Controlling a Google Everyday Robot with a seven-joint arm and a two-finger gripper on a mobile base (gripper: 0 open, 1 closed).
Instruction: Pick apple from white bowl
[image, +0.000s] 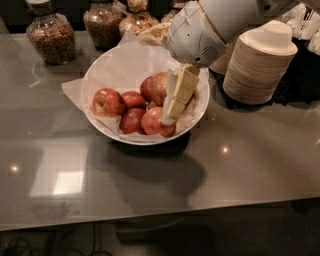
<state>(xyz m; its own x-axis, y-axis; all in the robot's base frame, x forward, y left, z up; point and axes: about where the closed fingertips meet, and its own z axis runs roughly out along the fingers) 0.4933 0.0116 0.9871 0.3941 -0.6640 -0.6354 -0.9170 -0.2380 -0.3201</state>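
The robot's gripper should close on the sides of the red apple (108, 102) with the pale patch, next to the two darker red apples in the white bowl.
The white bowl (102, 75), wide and lined with crinkled white paper, holds several apples. A red apple (107, 102) with a pale patch at its stem dimple lies at the left. A bigger blushed apple (156, 86) lies at the back, and two darker red ones (132, 120) lie in the middle. Another red apple (154, 124) lies at the front right. My gripper (171, 112) reaches down into the right side of the bowl. Its tip is just over or touching the front-right apple and hides part of it.
A tall stack of tan paper bowls (260, 62) stands to the right of the bowl. Glass jars of grains (50, 32) line the back edge. The grey reflective counter (150, 190) extends toward the near edge.
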